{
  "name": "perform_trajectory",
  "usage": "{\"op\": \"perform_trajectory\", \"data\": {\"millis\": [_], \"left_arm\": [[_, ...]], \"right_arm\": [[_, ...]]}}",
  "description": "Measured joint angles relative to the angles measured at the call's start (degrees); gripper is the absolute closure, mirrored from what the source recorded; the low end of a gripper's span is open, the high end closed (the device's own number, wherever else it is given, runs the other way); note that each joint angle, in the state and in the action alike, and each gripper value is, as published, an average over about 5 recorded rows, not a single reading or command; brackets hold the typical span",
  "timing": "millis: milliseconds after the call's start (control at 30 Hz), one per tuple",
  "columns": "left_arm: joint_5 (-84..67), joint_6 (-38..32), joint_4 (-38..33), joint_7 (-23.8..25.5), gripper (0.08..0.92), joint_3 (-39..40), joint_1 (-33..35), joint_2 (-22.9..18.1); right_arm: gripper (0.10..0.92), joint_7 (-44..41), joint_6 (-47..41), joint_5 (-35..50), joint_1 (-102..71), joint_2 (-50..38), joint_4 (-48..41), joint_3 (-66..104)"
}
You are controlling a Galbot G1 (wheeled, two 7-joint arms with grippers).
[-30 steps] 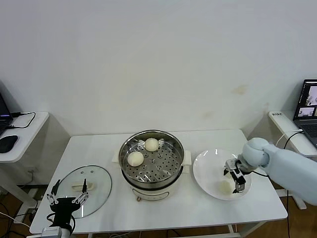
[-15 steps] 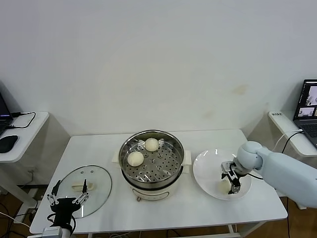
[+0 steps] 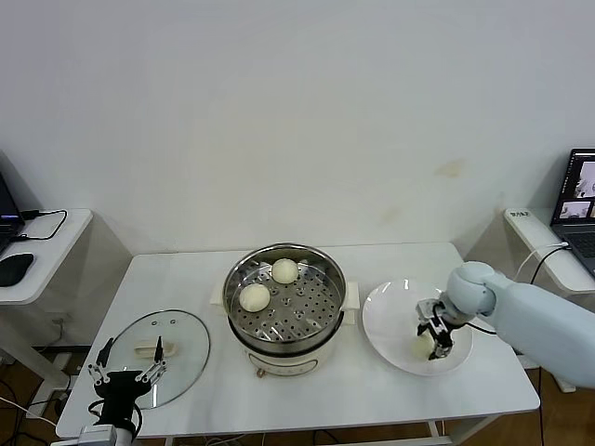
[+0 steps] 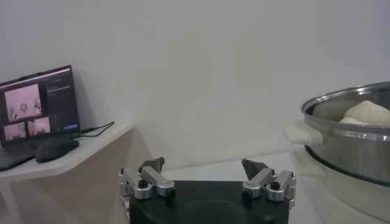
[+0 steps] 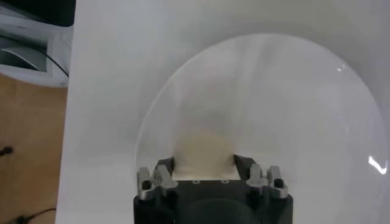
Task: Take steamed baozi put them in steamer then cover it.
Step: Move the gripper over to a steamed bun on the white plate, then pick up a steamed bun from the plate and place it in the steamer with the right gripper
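My right gripper is to put the baozi down. It will let go of it on the bare front part of the steamer's perforated tray [image 3: 285, 323].
Two cream-white baozi [image 3: 284, 270] [image 3: 254, 296] lie on the perforated tray of the steel steamer [image 3: 327, 269] at the table's middle. Another baozi [image 3: 423, 346] rests on the white plate [image 3: 390, 311] to the right, and my right gripper [image 3: 435, 336] is shut on it. In the right wrist view this gripper [image 5: 204, 162] has both fingers pressed against the sides of the baozi [image 5: 204, 149]. The glass cover [image 3: 181, 330] lies flat at the front left. My left gripper [image 3: 124, 375] hangs open at that table edge, near the cover; the left wrist view shows this gripper [image 4: 203, 163] holding nothing.
A laptop [image 3: 581, 200] stands on a side table at the far right. Another side table [image 3: 56, 246] with a mouse [image 3: 14, 268] and cables is at the left. In the left wrist view the steamer [image 4: 353, 134] stands off to one side with a baozi [image 4: 365, 112] showing above its rim.
My right gripper has shifted slightly toward the steamer over the plate and closed its fingers on the baozi there. The left arm has not moved.
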Motion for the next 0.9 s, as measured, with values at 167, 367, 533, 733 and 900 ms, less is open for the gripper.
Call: {"op": "perform_trajectory", "data": {"millis": [167, 367, 533, 733, 900], "left_arm": [[0.01, 0.00, -0.13, 0.00, 0.177, 0.37, -0.34, 0.03], [-0.05, 0.04, -0.54, 0.05, 0.177, 0.40, -0.61, 0.55], [-0.12, 0.18, -1.06, 0.10, 0.177, 0.49, -0.87, 0.76], [-0.17, 0.22, -1.44, 0.10, 0.177, 0.53, -0.83, 0.77], [-0.21, 0.21, -1.63, 0.08, 0.177, 0.15, -0.75, 0.73]], "right_arm": [[0.440, -0.36, -0.25, 1.33, 2.22, -1.52, 1.36, 0.09], [0.440, -1.09, -0.57, 4.01, 6.91, -2.06, 2.40, 0.18], [0.438, -1.49, -0.95, 6.92, 13.26, -1.00, 2.34, -2.01], [0.433, -0.98, -1.23, 10.89, 22.43, 2.85, 1.76, -6.07], [0.431, 0.03, -0.67, 14.47, 29.39, 7.61, 1.62, -9.92]]}}
